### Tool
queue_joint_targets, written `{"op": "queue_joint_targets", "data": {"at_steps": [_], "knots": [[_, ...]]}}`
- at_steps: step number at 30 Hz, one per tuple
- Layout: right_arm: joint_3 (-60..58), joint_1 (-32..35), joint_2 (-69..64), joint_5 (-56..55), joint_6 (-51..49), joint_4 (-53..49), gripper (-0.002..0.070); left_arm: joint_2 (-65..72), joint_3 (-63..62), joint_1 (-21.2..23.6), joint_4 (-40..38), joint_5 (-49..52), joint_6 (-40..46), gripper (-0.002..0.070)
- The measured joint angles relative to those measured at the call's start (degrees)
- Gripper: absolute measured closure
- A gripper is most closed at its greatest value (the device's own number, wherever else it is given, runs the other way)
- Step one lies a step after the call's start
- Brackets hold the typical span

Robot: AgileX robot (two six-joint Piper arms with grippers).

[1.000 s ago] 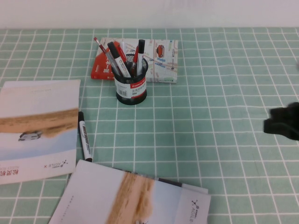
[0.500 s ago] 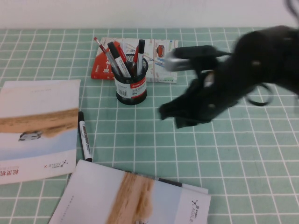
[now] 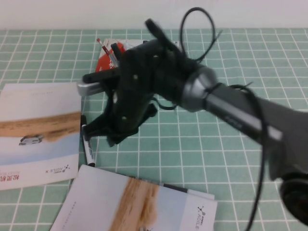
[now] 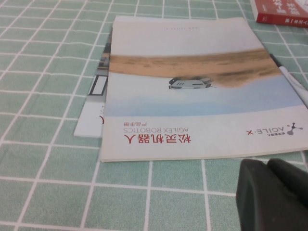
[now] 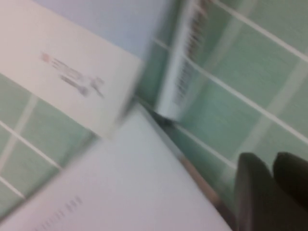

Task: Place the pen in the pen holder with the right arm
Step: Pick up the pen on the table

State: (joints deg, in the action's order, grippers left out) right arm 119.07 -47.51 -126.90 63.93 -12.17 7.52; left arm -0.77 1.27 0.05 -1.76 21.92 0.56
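Observation:
Next, I will move my right gripper to the pen and close it on its white body (image 3: 89, 152) (image 5: 176, 91), near the end next to the front booklet.
The pen (image 3: 88, 150), a white-barrelled marker with black ends, lies on the green checked mat between two booklets. It shows blurred in the right wrist view (image 5: 182, 72). My right gripper (image 3: 102, 134) hangs just over the pen's cap end, its fingers close together and holding nothing. The right arm (image 3: 226, 108) reaches across the mat from the right and hides the pen holder. Only the tops of a red pen (image 3: 102, 46) and a black-capped marker (image 3: 115, 48) show behind it. My left gripper (image 4: 274, 192) is shut and empty, low over the mat beside a booklet.
One booklet (image 3: 38, 130) lies at the left, also in the left wrist view (image 4: 192, 86). Another booklet (image 3: 134, 202) lies at the front. A book with a red and printed cover lies behind the arm, and its corner shows in the left wrist view (image 4: 284, 12).
My right arm has swept from the right edge across the mat to the left. Its gripper is now over the pen, and the arm covers the pen holder.

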Motion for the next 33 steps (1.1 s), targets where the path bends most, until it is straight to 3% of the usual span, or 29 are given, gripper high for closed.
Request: {"op": "queue_joint_targets", "data": {"at_steps": [5,9,17,33], "knots": [[11.79,-1.93,-7.02,2.47,-0.86,-0.74,0.0498,0.0,0.0,0.0,0.0,0.0,0.0,0.0679],[17.68,-3.02,-11.39,4.15,-4.69,-2.55,0.0444,0.0,0.0,0.0,0.0,0.0,0.0,0.0679],[23.95,-4.1,-16.19,4.42,-8.21,-5.79,0.0431,0.0,0.0,0.0,0.0,0.0,0.0,0.0679],[24.16,-4.96,-17.5,1.11,-10.24,-8.17,0.0431,0.0,0.0,0.18,0.0,0.0,0.0,0.0679]]}}
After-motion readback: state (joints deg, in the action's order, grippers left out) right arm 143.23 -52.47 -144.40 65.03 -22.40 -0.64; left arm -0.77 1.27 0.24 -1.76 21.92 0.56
